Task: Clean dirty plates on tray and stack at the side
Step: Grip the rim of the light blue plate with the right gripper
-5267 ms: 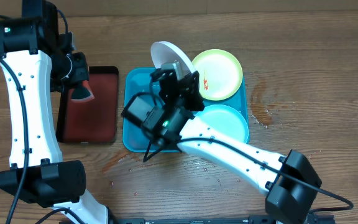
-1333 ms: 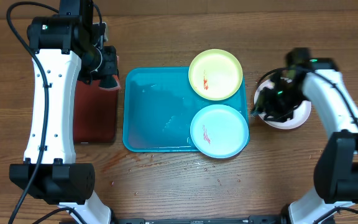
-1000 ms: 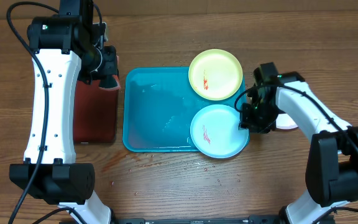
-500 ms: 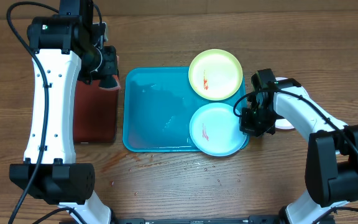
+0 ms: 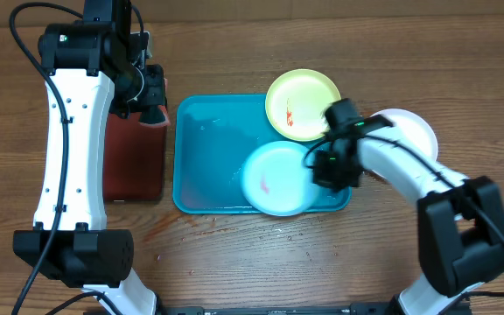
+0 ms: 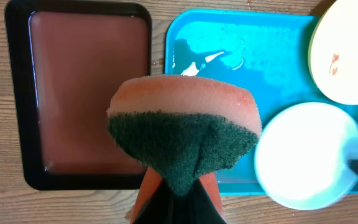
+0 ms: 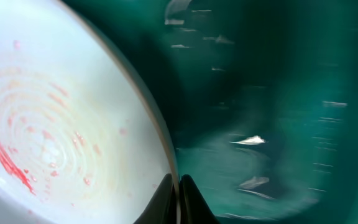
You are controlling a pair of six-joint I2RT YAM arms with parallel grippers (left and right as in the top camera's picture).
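Note:
Next, my right gripper releases the mint-aqua plate on the turquoise tray's open bottom nearer the dark red tray (image 5: 231,157). The plate is now over the turquoise tray's front middle.
The turquoise tray (image 5: 208,157) holds the pale yellow-green plate (image 5: 302,103) with a red smear at its back right. My right gripper (image 5: 320,166) is shut on the rim of the mint-aqua plate (image 5: 274,178), which has a red smear and sits over the tray's front middle; in the right wrist view the plate (image 7: 55,124) fills the left and its rim runs between my fingers (image 7: 179,186). The white plate (image 5: 414,129) lies on the table right of the tray. My left gripper (image 5: 147,96) is shut on an orange-and-green sponge (image 6: 182,134) and holds it above the gap between the two trays.
A black-rimmed dark red tray (image 5: 129,166) lies left of the turquoise tray; it also shows in the left wrist view (image 6: 79,93). Water glistens on the turquoise tray floor (image 6: 216,59). Wet patches mark the wooden table in front of the tray.
My right gripper left the white plate at the right, moved left to the mint-aqua plate, closed on its rim and dragged it left across the tray. The left arm has moved a little to the right.

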